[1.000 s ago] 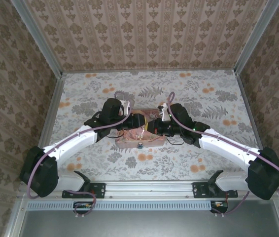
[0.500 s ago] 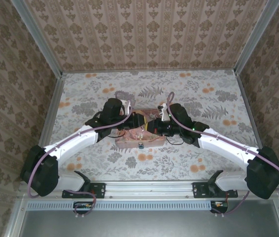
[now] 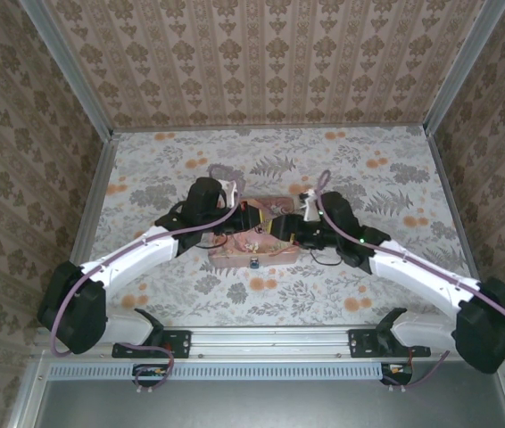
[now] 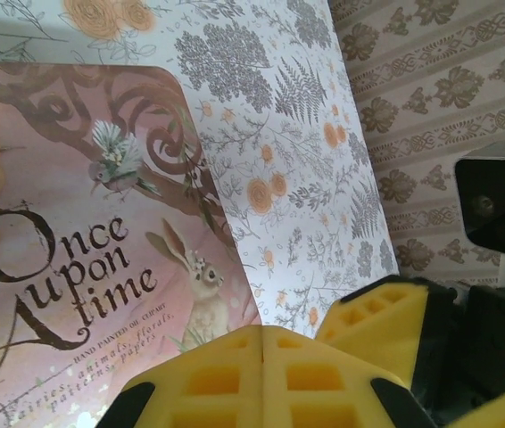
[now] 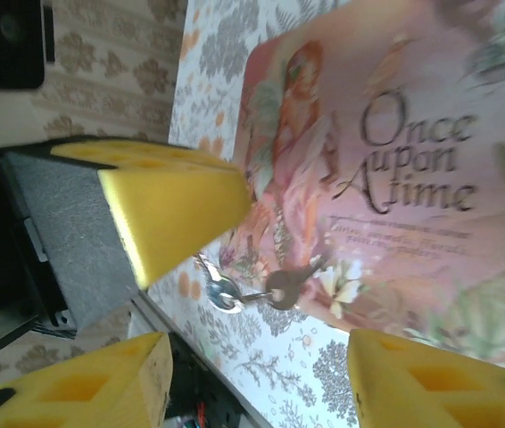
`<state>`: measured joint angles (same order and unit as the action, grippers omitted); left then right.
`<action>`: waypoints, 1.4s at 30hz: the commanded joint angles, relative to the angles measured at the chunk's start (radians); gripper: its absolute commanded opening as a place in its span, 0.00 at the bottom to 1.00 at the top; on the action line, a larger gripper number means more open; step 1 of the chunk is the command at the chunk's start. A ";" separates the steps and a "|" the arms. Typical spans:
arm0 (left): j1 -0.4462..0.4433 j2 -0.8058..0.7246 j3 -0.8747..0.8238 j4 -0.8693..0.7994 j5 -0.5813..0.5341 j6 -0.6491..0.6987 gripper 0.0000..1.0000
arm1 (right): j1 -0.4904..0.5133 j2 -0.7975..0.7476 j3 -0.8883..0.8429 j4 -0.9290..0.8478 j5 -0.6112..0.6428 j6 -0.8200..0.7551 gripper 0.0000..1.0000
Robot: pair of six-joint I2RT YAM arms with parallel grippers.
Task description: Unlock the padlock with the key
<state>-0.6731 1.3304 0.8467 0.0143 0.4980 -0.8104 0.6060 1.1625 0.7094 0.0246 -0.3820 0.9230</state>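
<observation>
My right gripper needs to grab the hanging head (image 5: 225,295) by the ring before the key goes into the padlock, as my left gripper is pinching the key by its blade.
The padlock (image 3: 253,262) is a tiny shiny piece with a bluish glint at the front edge of the pink tin (image 3: 235,254). In the right wrist view a shiny key has another key (image 5: 284,287) beside it, with a dark round head and a thin shaft. My right gripper (image 5: 257,366) is open around that spot and touches neither. My left gripper (image 4: 264,334) is shut, its yellow pads (image 5: 172,205) pinching the shiny key by its blade, hovering high over the middle of the tin. Both grippers meet over the tin, left gripper (image 3: 254,217) and right gripper (image 3: 281,227).
The tin (image 4: 65,259) reads "Once upon a time" and lies flat on the floral tabletop (image 3: 368,178). Patterned walls (image 3: 261,62) enclose the table at back and sides. A metal rail (image 3: 270,341) runs along the near edge by the arm bases.
My right gripper has gone from shut to open and its arm has drawn back a little to the right. The left gripper has closed fully. The padlock stays where it was.
</observation>
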 commanded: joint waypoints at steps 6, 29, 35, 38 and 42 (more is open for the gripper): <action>0.042 -0.026 0.030 0.043 0.028 0.125 0.00 | -0.081 -0.028 -0.190 0.441 -0.078 -0.023 0.59; 0.053 -0.053 0.010 0.217 0.059 0.082 0.00 | -0.013 0.198 -0.098 0.786 -0.143 -0.026 0.52; 0.053 -0.057 0.006 0.231 0.058 0.067 0.00 | -0.008 0.216 -0.085 0.801 -0.145 -0.020 0.47; 0.053 -0.056 0.005 0.235 0.057 0.062 0.00 | -0.006 0.217 -0.079 0.801 -0.148 -0.020 0.44; 0.052 -0.056 0.004 0.242 0.053 0.053 0.00 | -0.005 0.221 -0.076 0.802 -0.147 -0.016 0.40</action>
<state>-0.6266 1.3041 0.8532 0.2188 0.5358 -0.7410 0.5941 1.3712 0.6071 0.7830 -0.5095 0.8978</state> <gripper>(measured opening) 0.044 0.408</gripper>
